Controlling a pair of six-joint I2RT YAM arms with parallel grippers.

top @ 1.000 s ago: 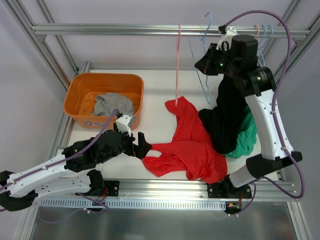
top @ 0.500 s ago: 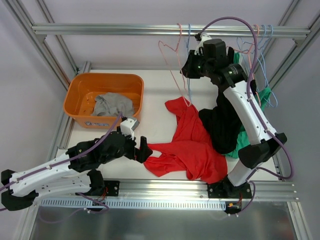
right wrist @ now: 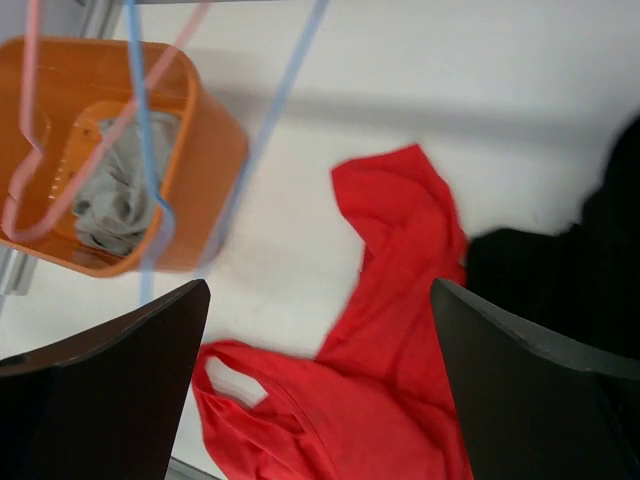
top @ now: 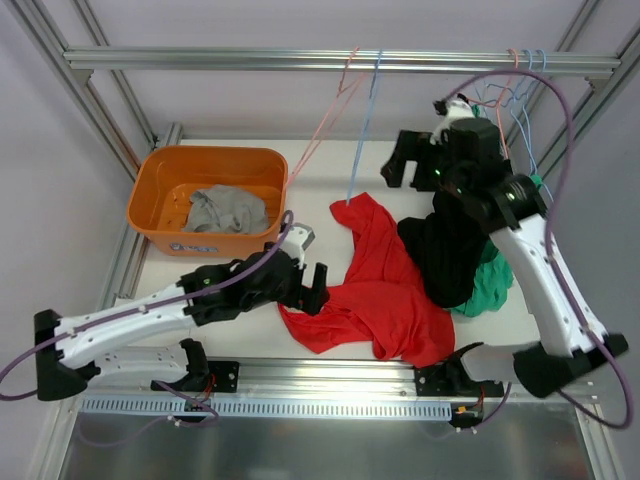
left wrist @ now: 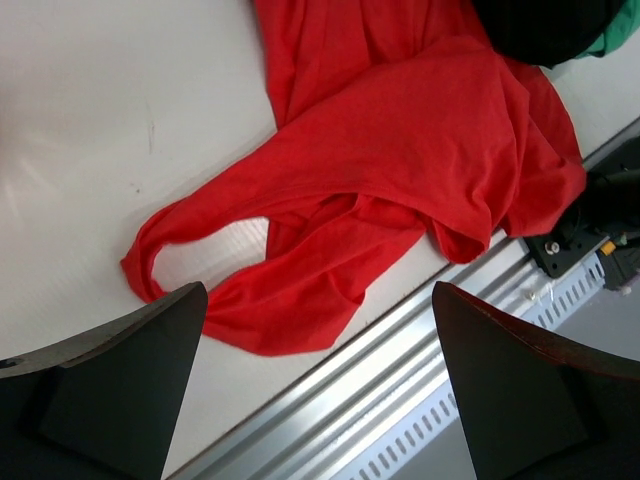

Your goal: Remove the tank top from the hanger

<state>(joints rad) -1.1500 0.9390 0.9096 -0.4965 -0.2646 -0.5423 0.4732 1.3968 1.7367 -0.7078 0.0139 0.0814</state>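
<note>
My left gripper will move next to the middle (top: 385,285) (left wrist: 375,90) of the red tank top, beside the black garment, and close there.
The red tank top (top: 380,295) lies crumpled on the white table, off any hanger; it also shows in the left wrist view (left wrist: 400,170) and the right wrist view (right wrist: 400,320). A bare pink hanger (top: 325,115) and a bare blue hanger (top: 362,125) hang slanted from the top rail. They appear blurred in the right wrist view, the pink hanger (right wrist: 30,140) beside the blue hanger (right wrist: 140,150). My left gripper (top: 308,283) is open just above the top's strap end, nothing between its fingers (left wrist: 110,380). My right gripper (top: 400,165) is open in the air, right of the hangers, holding nothing.
An orange bin (top: 210,152) with a grey garment (top: 228,210) stands at the back left. A black garment (top: 450,250) and a green one (top: 497,278) hang right of the red top. Several more hangers (top: 515,85) hang at the rail's right end.
My right gripper has opened and drawn back to the right; the pink and blue hangers now swing free toward the left. My left arm has reached further right, over the top's strap.
</note>
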